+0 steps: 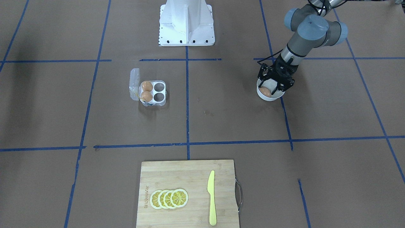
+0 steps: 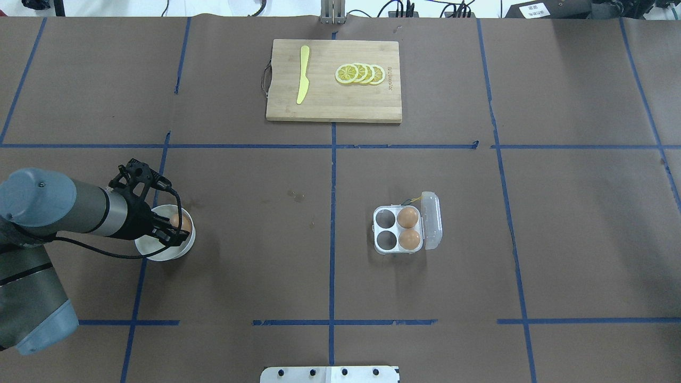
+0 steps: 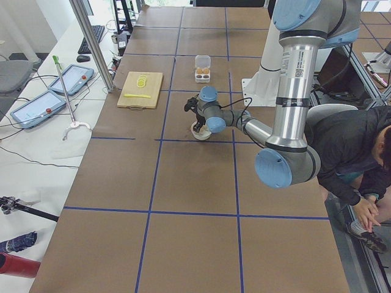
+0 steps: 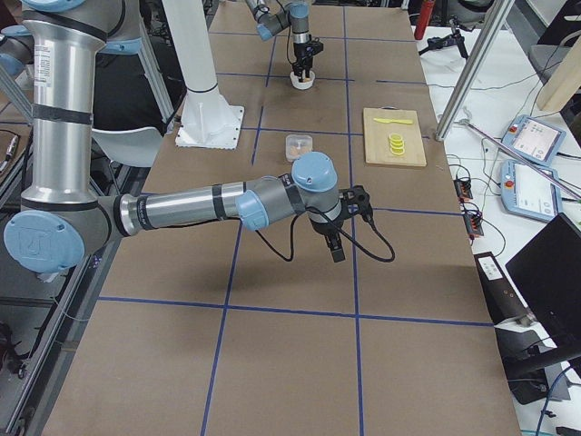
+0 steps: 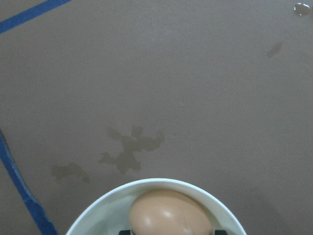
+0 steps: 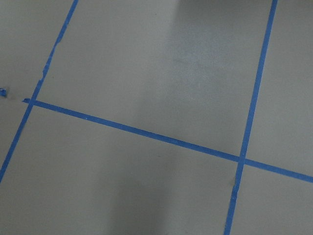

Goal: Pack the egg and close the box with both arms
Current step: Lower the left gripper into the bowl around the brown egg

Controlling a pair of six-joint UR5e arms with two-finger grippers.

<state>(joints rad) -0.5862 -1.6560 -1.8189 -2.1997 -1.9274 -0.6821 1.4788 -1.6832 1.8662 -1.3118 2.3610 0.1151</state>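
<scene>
My left gripper needs to open, reach farther over and close around the egg's middle (image 5: 170,211), because its fingertips straddle only the near end of the egg in the bowl.
The egg (image 5: 170,215), orange-brown, lies in a round white bowl (image 1: 267,98) on the robot's left side of the table. My left gripper (image 1: 271,87) reaches down into the bowl, open. Its black fingertips (image 5: 124,232) sit on either side of the egg, which rests in the bowl. The box (image 2: 398,232) is a clear four-cell carton near the table's middle right, with its lid open. Two brown eggs fill the cells next to the lid, and the other two cells are empty. My right gripper (image 4: 337,251) hangs over bare table far from the box; I cannot tell whether it is open or shut.
A wooden cutting board (image 2: 330,103) with lemon slices (image 2: 360,74) and a yellow knife (image 2: 303,74) lies at the far edge. The white pedestal (image 1: 186,23) stands at the robot's side. A person (image 3: 357,155) bends down beside the table.
</scene>
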